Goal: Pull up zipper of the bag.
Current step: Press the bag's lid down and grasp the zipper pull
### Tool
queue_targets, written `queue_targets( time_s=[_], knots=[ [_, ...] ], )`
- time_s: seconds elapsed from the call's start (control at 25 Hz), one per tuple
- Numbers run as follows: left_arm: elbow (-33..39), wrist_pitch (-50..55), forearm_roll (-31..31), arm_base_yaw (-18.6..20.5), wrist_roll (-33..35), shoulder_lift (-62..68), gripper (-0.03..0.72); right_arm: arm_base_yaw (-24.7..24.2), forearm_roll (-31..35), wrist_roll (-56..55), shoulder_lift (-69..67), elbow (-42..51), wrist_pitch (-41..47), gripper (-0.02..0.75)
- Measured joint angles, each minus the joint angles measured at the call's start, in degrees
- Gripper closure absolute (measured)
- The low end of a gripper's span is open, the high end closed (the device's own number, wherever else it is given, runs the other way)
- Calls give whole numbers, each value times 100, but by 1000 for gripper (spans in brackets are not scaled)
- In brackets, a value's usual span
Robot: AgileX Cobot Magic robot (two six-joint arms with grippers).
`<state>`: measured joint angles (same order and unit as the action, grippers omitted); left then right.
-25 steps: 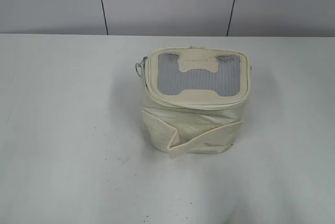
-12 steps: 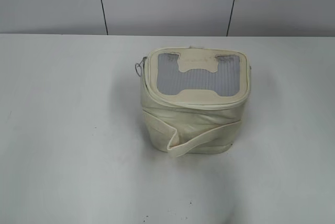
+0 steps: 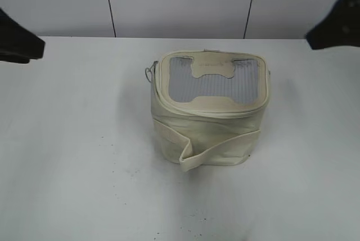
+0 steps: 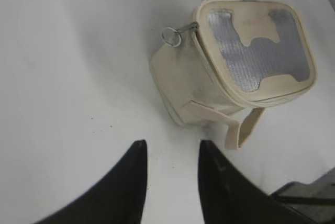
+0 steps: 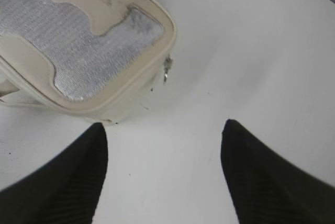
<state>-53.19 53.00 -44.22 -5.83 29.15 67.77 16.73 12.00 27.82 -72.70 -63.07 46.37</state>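
The silver ring pull's loose end [image 3: 148, 74] [image 4: 170, 37] is at the cream-white bag's corner nearest my left gripper. That gripper should go there next and close on it.
The cream-white bag [image 3: 209, 123] stands upright in the middle of the white table, with its grey mesh top panel [image 3: 214, 86] facing up and a wide strap [image 3: 219, 150] across its front. The zipper [image 3: 209, 115] runs around the top rim. One silver ring pull [image 3: 148, 74] hangs at the bag's left corner and also shows in the left wrist view [image 4: 171, 36]. A second small pull [image 5: 167, 72] hangs at the right side. My left gripper [image 4: 171, 145] is open and empty, short of the bag [image 4: 230, 72]. My right gripper [image 5: 163, 127] is open wide and empty beside the bag [image 5: 78, 51].
Parts of both arms show at the exterior view's edges, the left arm [image 3: 17, 44] and the right arm [image 3: 337, 24]. A grey panelled wall [image 3: 180, 1] rises behind the table's [image 3: 67, 168] far edge. A dark grey part [image 4: 306, 200] sits at the left wrist view's corner.
Both arms have come into the exterior view at its left and right edges. The bag's top and loose strap settled slightly before that; it now stands still.
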Motion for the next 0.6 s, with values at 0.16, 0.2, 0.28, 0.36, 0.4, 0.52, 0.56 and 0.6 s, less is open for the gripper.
queue_targets(
  time_s=[0.16,0.2,0.28,0.36,0.4,0.52,0.56,0.6],
  knots=[
    [-571,313,-262,0,420,944,393,16,766,892,-1358,-1469,838,231],
    [-711,348,-312,0,508,1157,385,16,960,1027,-1683,-1865,1017,231],
    [-963,434,-424,0,603,1532,375,39,1220,1243,-2277,-2618,1465,232],
    [-1206,484,-475,0,632,1917,371,108,1339,1328,-2932,-3465,1891,232],
    [-1300,508,-489,0,654,2102,370,162,1373,1360,-3207,-3812,2067,233],
    [-1619,607,-545,0,809,2600,370,344,1498,1407,-4099,-4984,2224,234],
    [-1720,626,-603,0,895,2735,370,422,1524,1413,-4368,-5236,2224,234],
    [-1816,659,-664,0,959,2889,370,495,1550,1426,-4609,-5485,2230,234]
  ],
)
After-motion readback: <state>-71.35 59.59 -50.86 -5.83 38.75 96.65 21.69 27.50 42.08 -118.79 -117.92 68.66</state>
